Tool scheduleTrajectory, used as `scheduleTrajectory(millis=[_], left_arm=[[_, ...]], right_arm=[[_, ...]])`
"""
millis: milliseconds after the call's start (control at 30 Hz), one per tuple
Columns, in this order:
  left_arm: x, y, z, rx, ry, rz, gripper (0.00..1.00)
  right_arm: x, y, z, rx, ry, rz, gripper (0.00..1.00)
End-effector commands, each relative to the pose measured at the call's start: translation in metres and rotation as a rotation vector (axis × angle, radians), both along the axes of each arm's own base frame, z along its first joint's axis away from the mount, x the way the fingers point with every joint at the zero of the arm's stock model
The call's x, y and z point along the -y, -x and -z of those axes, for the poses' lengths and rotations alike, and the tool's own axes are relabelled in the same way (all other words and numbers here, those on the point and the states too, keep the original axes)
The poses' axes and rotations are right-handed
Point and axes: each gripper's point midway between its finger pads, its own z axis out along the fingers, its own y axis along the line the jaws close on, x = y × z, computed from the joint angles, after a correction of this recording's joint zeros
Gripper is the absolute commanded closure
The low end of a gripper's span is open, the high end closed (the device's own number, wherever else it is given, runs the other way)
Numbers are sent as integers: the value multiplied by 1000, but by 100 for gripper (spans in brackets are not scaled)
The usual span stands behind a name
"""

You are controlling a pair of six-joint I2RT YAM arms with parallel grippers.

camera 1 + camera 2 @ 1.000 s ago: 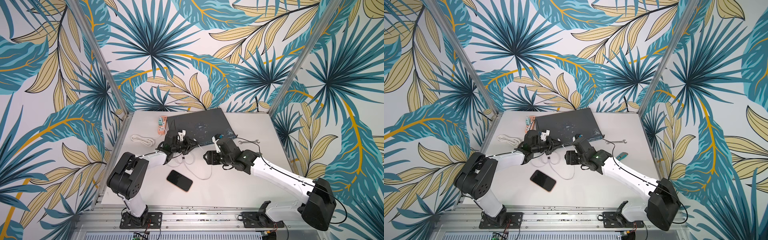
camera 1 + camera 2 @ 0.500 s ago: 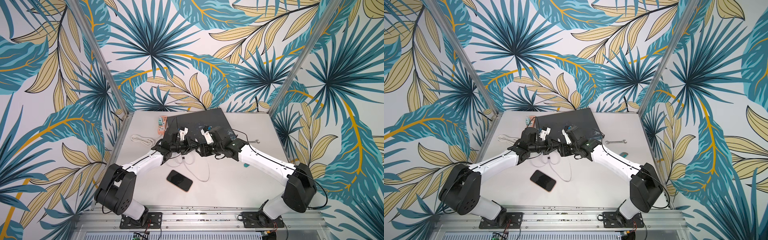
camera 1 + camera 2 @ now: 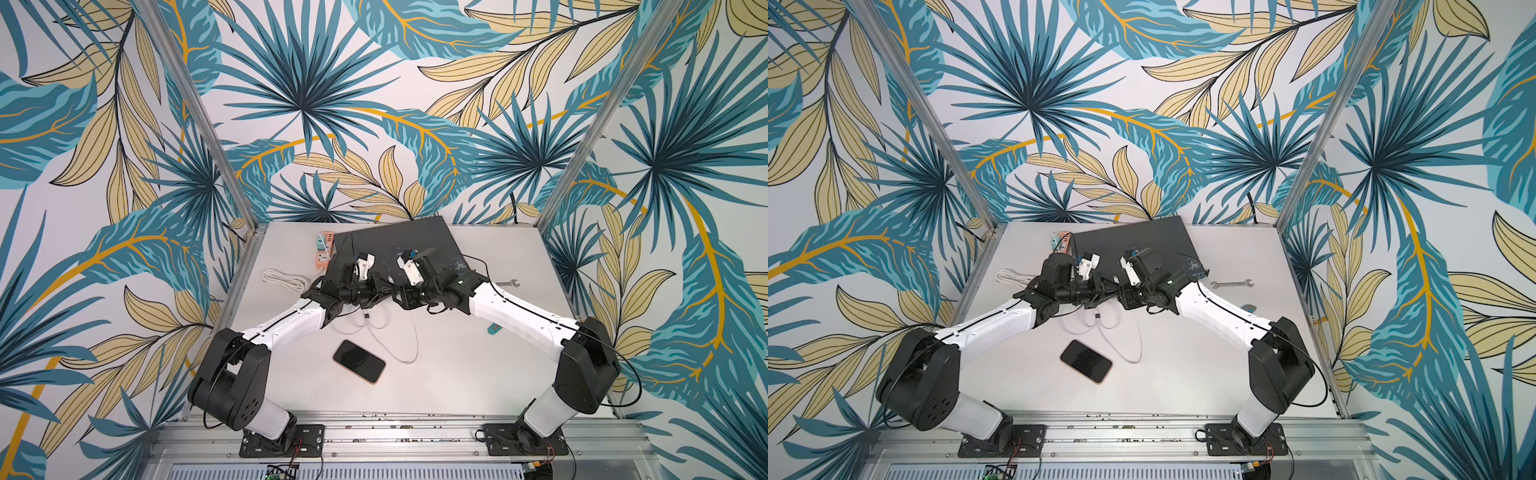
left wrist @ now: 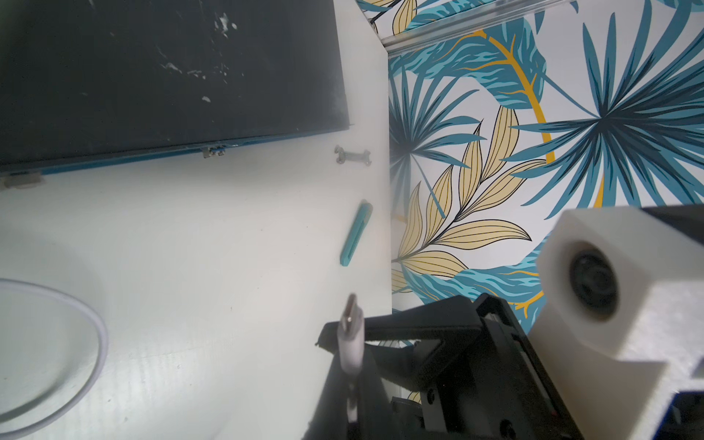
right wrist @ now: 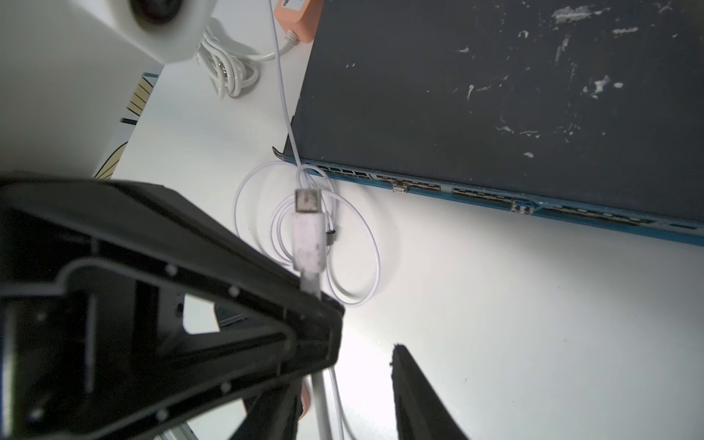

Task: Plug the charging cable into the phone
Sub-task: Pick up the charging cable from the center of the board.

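My left gripper is holding the cable just below the white connector point(image 5: 308, 243), and my right gripper's open fingers are on either side of the cable behind that hold. My right gripper should close on the cable next, so that my left gripper can then let go.
The phone point(image 3: 359, 360) point(image 3: 1086, 360) lies flat, screen up, near the table's front middle, clear of both arms. The charging cable point(image 3: 374, 328) point(image 5: 358, 244) has its tied loops on the table behind the phone. My left gripper point(image 3: 380, 289) point(image 4: 352, 384) is shut on the cable just below its white connector point(image 5: 308, 228) point(image 4: 350, 343), held up above the loops. My right gripper point(image 3: 395, 291) point(image 5: 354, 381) meets it tip to tip. Its jaws stand narrowly apart around the cord under the connector, and a gap still shows.
The dark network switch point(image 3: 399, 241) lies right behind both grippers. An orange power strip point(image 3: 324, 249) and a cream cord bundle point(image 3: 284, 279) are at the back left. A wrench point(image 3: 508, 284) and a teal knife point(image 3: 494, 329) lie to the right.
My right arm has swung left until its gripper meets the left one, and its jaws have narrowed. The left gripper has kept the connector and shifted slightly. The phone has not moved.
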Motion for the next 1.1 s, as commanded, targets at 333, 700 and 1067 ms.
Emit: scheduleTrajectory(millis=[333, 700, 1067], left_arm=[[0, -5, -28, 73, 41, -21, 2], [2, -15, -35, 83, 78, -38, 35], [0, -15, -30, 73, 84, -40, 64]], right_arm=[[12, 6, -16, 42, -22, 13, 100], [11, 19, -16, 14, -70, -20, 100], [9, 20, -14, 6, -77, -27, 100]])
